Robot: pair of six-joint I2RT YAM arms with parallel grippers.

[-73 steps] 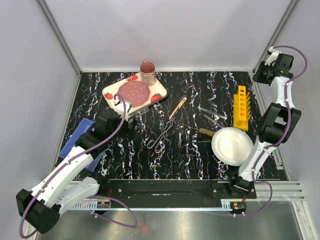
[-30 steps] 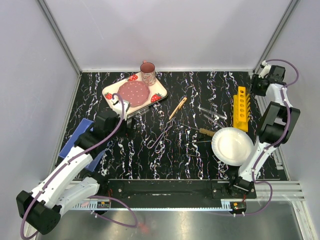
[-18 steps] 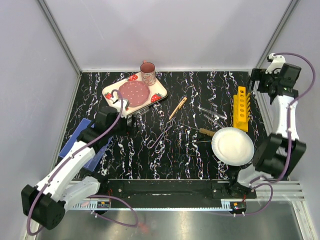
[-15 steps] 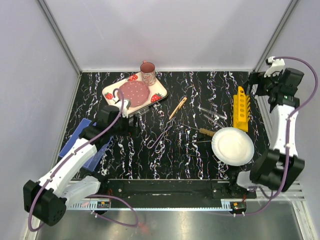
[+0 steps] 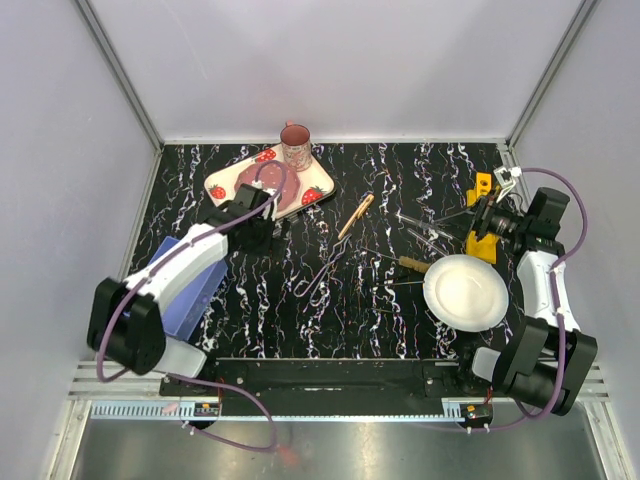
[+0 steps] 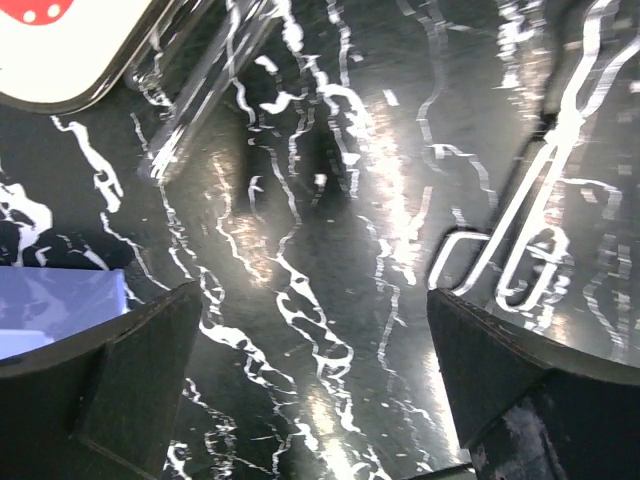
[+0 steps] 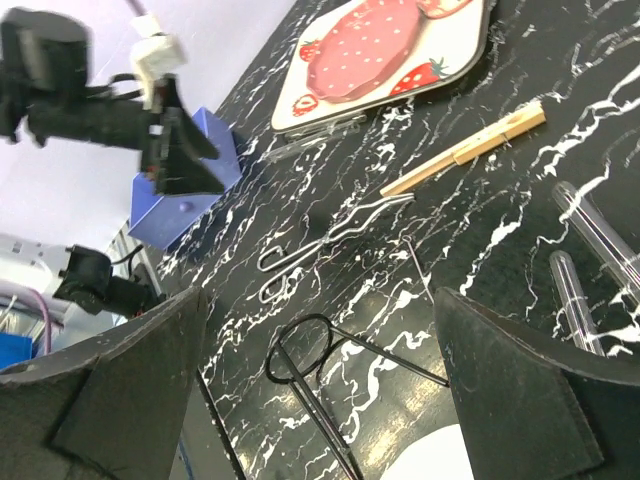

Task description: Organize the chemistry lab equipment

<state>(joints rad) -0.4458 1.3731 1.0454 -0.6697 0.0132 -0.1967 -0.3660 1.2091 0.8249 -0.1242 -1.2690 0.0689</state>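
My left gripper needs to go next to the middle of the outer test tube (image 5: 279,229) (image 6: 216,90) beside the strawberry tray's near edge and close there.
Two clear glass test tubes (image 5: 421,224) (image 7: 598,235) lie on the black marbled table left of the yellow rack (image 5: 483,213). Another test tube (image 6: 200,95) lies against the strawberry tray's corner (image 6: 60,50). The bent wire tong (image 5: 320,272) (image 7: 320,245) (image 6: 530,230) lies mid-table, with a wooden tool (image 5: 355,215) (image 7: 465,150) behind it. A wooden-handled tool (image 5: 411,264) and a black wire loop tool (image 7: 330,360) lie by the white plate (image 5: 465,292). My left gripper (image 5: 267,237) (image 6: 315,400) hangs open over bare table beside the tray. My right gripper (image 5: 468,218) (image 7: 320,400) is open and empty at the rack, facing left.
The strawberry tray (image 5: 262,185) and a pink mug (image 5: 295,146) stand at the back left. A blue box (image 5: 185,280) (image 7: 185,180) sits at the left edge under my left arm. Cage posts and walls close in the table on three sides.
My right arm has swung down from high at the back right corner to the yellow rack, now pointing left. My left arm's elbow has moved inward and toward the back while its gripper stays by the tray.
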